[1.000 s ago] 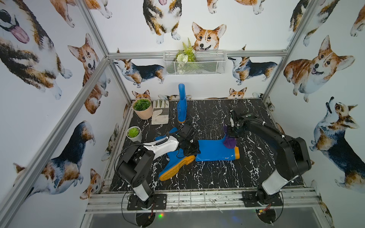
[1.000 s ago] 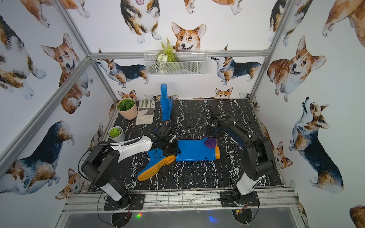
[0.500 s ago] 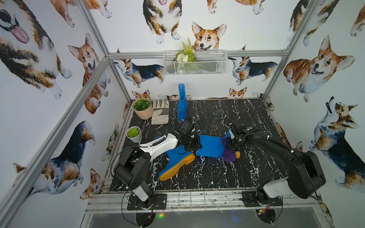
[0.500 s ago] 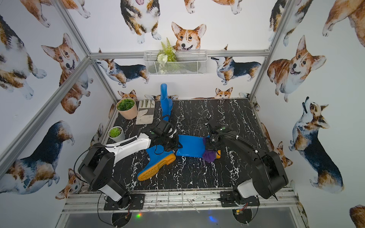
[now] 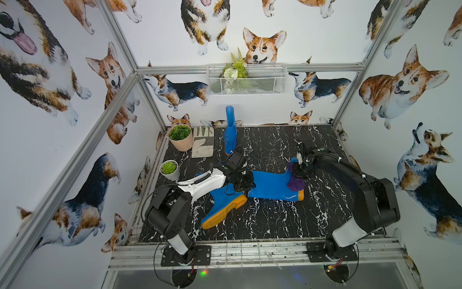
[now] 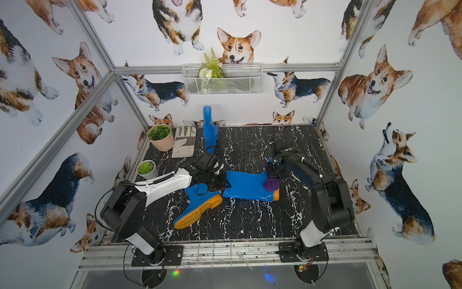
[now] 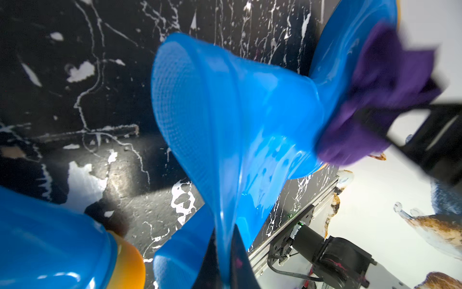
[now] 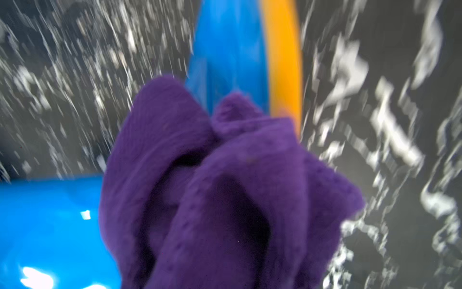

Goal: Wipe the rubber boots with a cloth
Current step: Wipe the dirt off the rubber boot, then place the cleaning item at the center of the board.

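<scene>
The robot's right gripper needs to set the purple cloth, now pressed on the boot's foot, down on the table (image 5: 308,193) next to the orange heel of the held boot.
One blue rubber boot (image 5: 272,185) (image 6: 246,186) lies on its side mid-table, orange sole to the right. My left gripper (image 5: 246,180) (image 7: 225,250) is shut on the rim of its shaft (image 7: 237,112). My right gripper (image 5: 298,173) is shut on the purple cloth (image 5: 295,182) (image 6: 271,184) (image 8: 225,187), which is pressed on the boot's foot by the sole (image 8: 282,62); the cloth hides the jaws in the right wrist view. A second boot (image 5: 225,205) (image 7: 50,245) lies under my left arm, sole towards the front. A third boot (image 5: 230,132) stands upright at the back.
A grey work glove (image 5: 203,141) and a large potted plant (image 5: 180,137) sit at the back left, with a small potted plant (image 5: 170,170) by the left wall. A wire basket (image 5: 246,80) hangs on the back wall. An aluminium rail (image 5: 250,250) borders the front.
The right gripper swept the cloth across the boot's foot towards the front, then back towards the far side. The left gripper has kept its hold on the shaft rim.
</scene>
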